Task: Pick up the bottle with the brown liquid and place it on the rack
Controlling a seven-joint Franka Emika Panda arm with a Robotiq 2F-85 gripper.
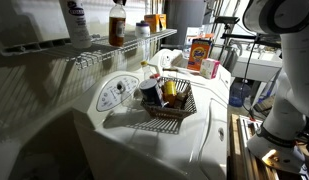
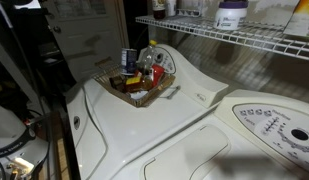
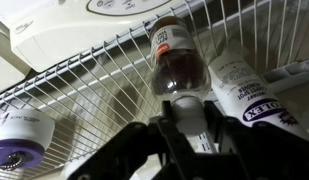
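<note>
I should release the bottle with the brown liquid from my gripper on the wire rack (image 1: 115, 47) (image 3: 167, 22), setting it close beside the white bottle.
The bottle (image 3: 179, 70) of brown liquid is held upright just over the white wire rack (image 3: 84, 85). In the wrist view I look down on it, and its white cap sits between my gripper's (image 3: 187, 116) dark fingers. The fingers lie close against both sides of the cap, shut on it. In an exterior view the bottle (image 1: 116, 25) is held just over the rack (image 1: 54, 55) next to a white bottle. The rack also shows in an exterior view (image 2: 244, 40). The gripper itself does not show in either exterior view.
A white bottle with a dark label (image 3: 244, 95) stands close beside the brown one, and another white container (image 3: 14, 140) is further along the rack. Below, a dark wire basket (image 1: 169, 100) of items sits on the white dryer (image 2: 164, 130). An orange box (image 1: 201, 50) stands behind.
</note>
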